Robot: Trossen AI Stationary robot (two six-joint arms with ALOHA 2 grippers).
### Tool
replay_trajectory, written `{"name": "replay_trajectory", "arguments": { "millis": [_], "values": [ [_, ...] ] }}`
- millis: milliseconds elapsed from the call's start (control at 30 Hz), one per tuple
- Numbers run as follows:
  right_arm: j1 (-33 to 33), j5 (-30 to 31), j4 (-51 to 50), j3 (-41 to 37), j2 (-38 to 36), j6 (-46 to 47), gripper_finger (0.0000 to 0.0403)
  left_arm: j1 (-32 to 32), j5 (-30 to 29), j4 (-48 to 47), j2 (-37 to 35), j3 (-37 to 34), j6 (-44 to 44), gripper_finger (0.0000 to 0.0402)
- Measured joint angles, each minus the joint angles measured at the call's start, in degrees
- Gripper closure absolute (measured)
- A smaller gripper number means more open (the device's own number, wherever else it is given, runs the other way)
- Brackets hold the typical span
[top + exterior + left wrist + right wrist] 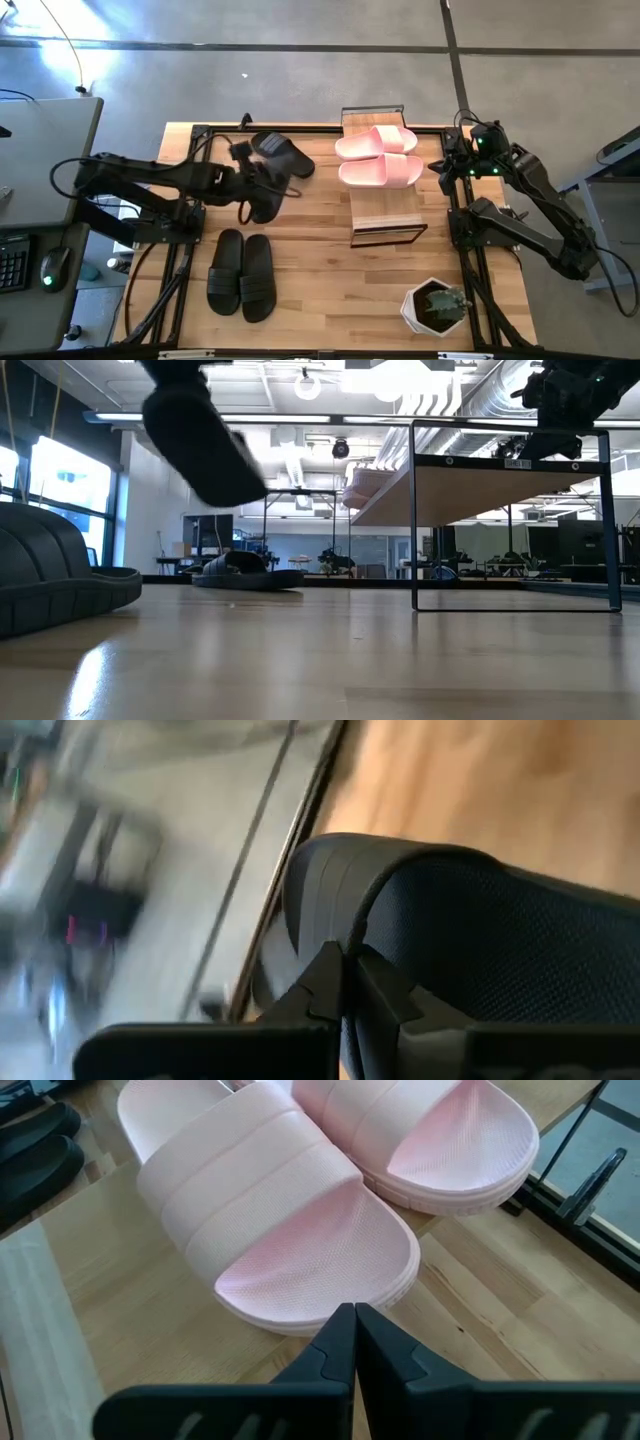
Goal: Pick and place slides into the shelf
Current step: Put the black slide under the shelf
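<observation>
Next, I open my left gripper to let go of the black slide on the bare wood (316, 202) beside the shelf, near the front pink slide.
My left gripper (250, 182) is shut on one black slide (264, 203), which is in the air above the table's middle-left and shows high in the low view as a black slide (200, 442). Its partner (285, 155) lies sole-down on the table farther back. Another black pair (240, 272) lies near the front edge. The pink pair (378, 158) rests sole-down on the shelf's plank top (385, 212). My right gripper (352, 1342) is shut and hovers just right of the pink slides (300, 1230), touching nothing. My left gripper pinches the black slide between its two fingers (330, 985) at the curved edge of the strap (365, 915). It comes from the table's left side. The slide is lifted clear of the table and hangs tilted below the gripper.
A white pot with a green plant (437, 306) stands at the table's near right corner. The shelf's black metal frame (414, 520) rises right of centre, with open room under the plank. Bare wood lies between the near black pair and the shelf.
</observation>
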Motion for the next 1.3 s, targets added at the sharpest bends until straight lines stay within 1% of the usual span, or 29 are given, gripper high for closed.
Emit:
{"name": "replay_trajectory", "arguments": {
  "millis": [67,200,233,267,333,433,600,633,733,900,1033,1233,1300],
  "values": [
    [0.0,0.0,0.0,0.0,0.0,0.0,0.0402,-0.2,5.1,5.1,-0.7,0.0,7.1,0.0401],
    [0.0,0.0,0.0,0.0,0.0,0.0,0.0402,-0.1,20.8,12.1,-1.3,0.0,15.6,0.0401],
    [0.0,0.0,0.0,0.0,0.0,0.0,0.0402,-0.1,23.4,12.5,-1.3,0.0,18.0,0.0401],
    [0.0,0.0,0.0,0.0,0.0,0.0,0.0402,-0.2,24.9,12.4,-1.3,0.0,20.5,0.0401],
    [0.0,0.0,0.0,0.0,0.0,0.0,0.0402,-0.3,25.2,11.2,-0.4,0.0,24.9,0.0401],
    [0.0,0.0,0.0,0.0,0.0,0.0,0.0402,-0.1,24.6,7.0,1.8,0.0,31.4,0.0401],
    [0.0,0.0,0.0,0.0,0.0,0.0,0.0402,-0.1,19.7,7.2,7.2,0.0,39.7,0.0401],
    [0.0,0.0,0.0,0.0,0.0,0.0,0.0402,0.3,18.8,8.4,8.5,0.0,40.8,0.0401],
    [0.0,0.0,0.0,0.0,0.0,0.0,0.0402,1.7,18.7,12.9,12.5,0.0,44.4,0.0401],
    [0.0,0.0,0.0,0.0,0.0,0.0,0.0402,2.9,18.2,19.9,20.0,0.0,53.2,0.0401],
    [0.0,0.0,0.0,0.0,0.0,0.0,0.0402,4.1,17.4,24.4,24.6,0.0,57.5,0.0401],
    [0.0,0.0,0.0,0.0,0.0,0.0,0.0402,6.5,16.4,32.2,28.4,0.0,62.3,0.0401],
    [0.0,0.0,0.0,0.0,0.0,0.0,0.0402,7.3,16.7,33.1,29.1,0.0,63.3,0.0401]
  ]
}}
